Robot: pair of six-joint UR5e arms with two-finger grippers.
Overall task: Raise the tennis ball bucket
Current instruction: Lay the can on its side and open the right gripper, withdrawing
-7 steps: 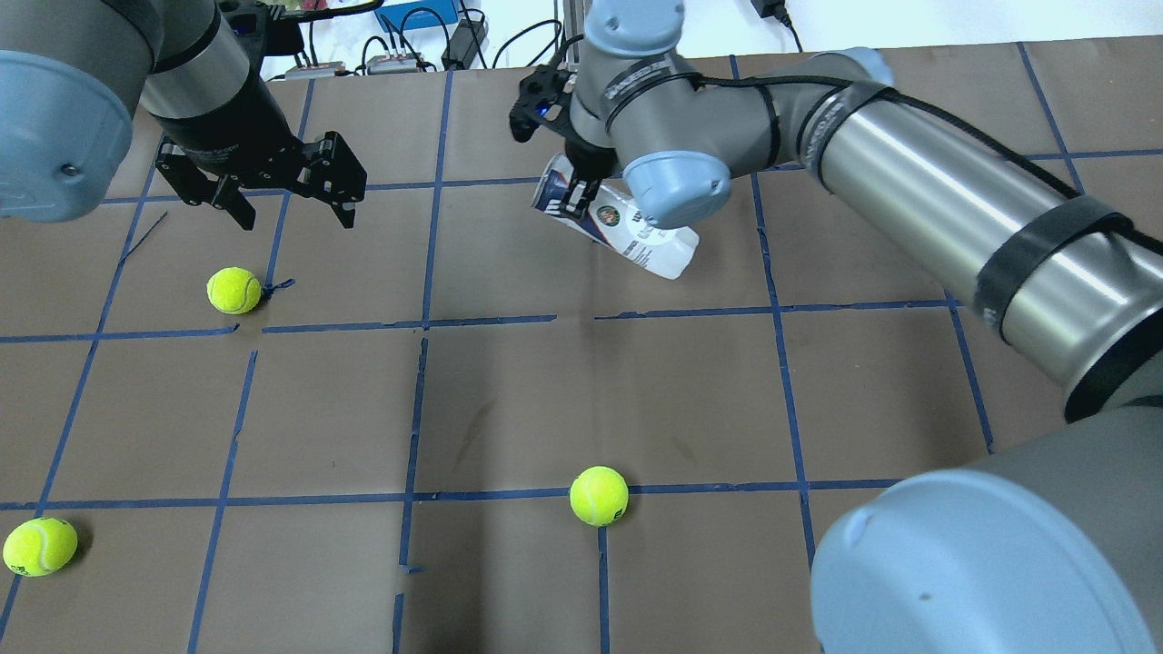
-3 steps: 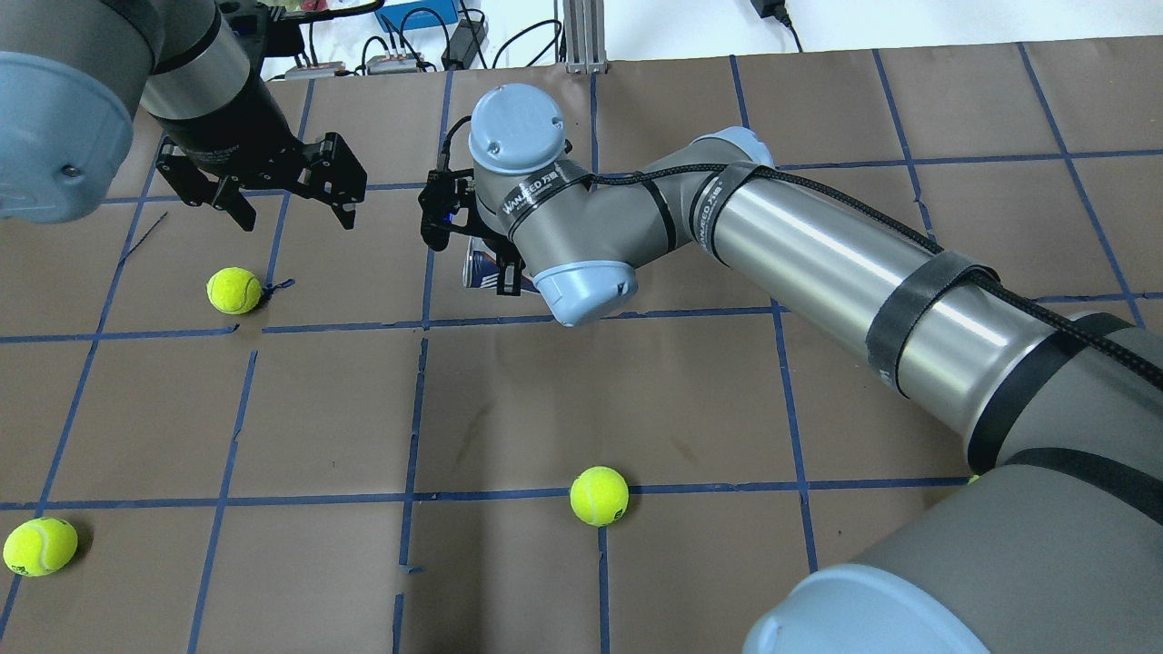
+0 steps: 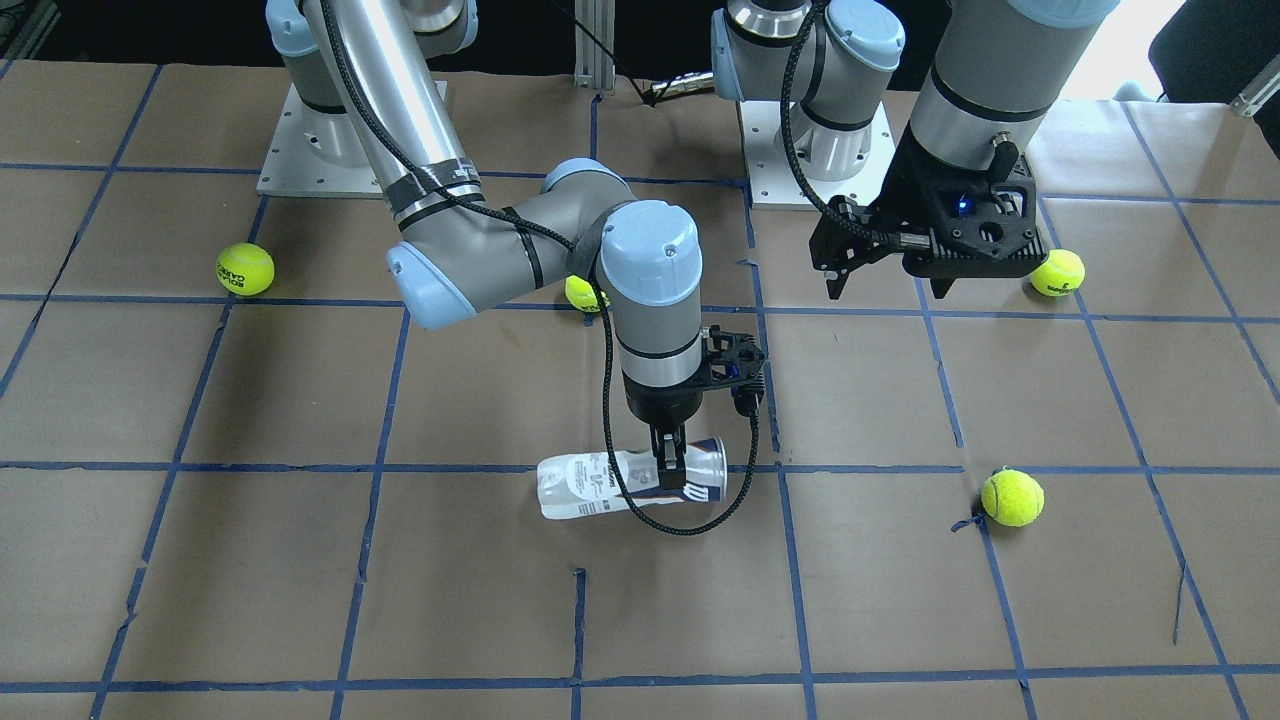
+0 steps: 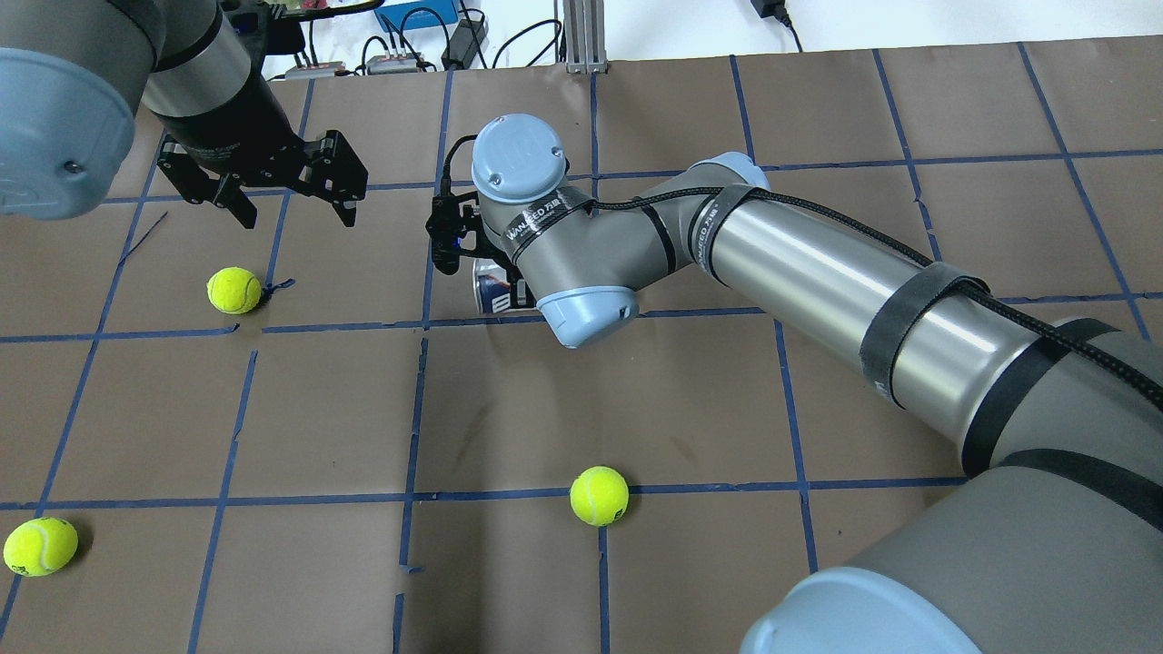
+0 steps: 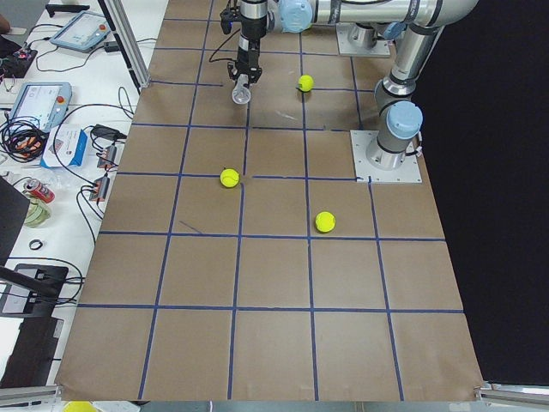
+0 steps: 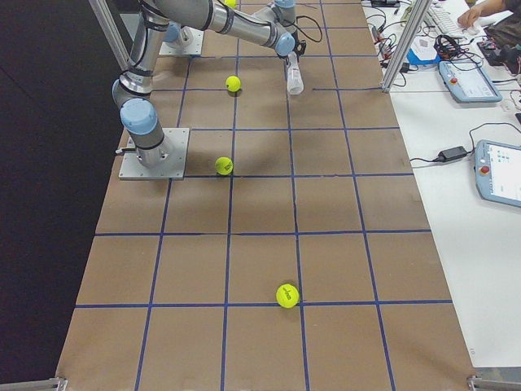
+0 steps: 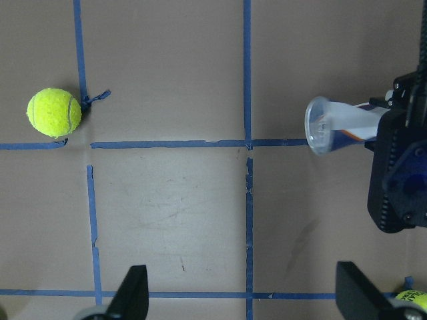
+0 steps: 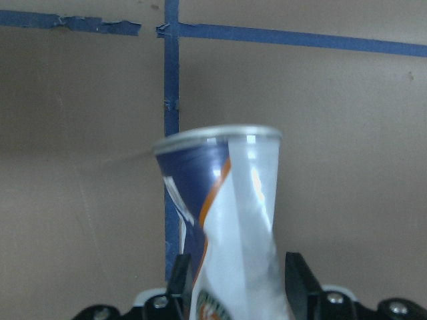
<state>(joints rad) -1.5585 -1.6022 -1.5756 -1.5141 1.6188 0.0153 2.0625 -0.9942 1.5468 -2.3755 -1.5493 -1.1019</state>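
Observation:
The robot's left gripper needs to go next to the tennis ball bucket's open rim (image 3: 720, 449) (image 7: 315, 141) and close there, beside the spot where the right gripper holds it.
The tennis ball bucket (image 3: 590, 486) is a clear tube with a white and navy label. It lies about level in my right gripper (image 3: 670, 466), which is shut on it near its open navy end. It hangs a little above the brown paper. In the overhead view only its navy end (image 4: 493, 295) shows from under my right wrist. The right wrist view shows the open rim (image 8: 217, 143) between the fingers. The left wrist view shows the tube (image 7: 337, 124) at the right. My left gripper (image 4: 283, 207) is open and empty, apart to the left.
Yellow-green tennis balls lie on the table: one (image 4: 233, 290) below my left gripper, one (image 4: 599, 495) at front centre, one (image 4: 39, 546) at front left. Another (image 3: 580, 292) lies behind the right forearm. Cables and boxes (image 4: 400, 59) sit past the far edge.
My right arm has carried the bucket to the left and a little nearer in the overhead view. The wrist now covers most of the tube. My left arm has not moved.

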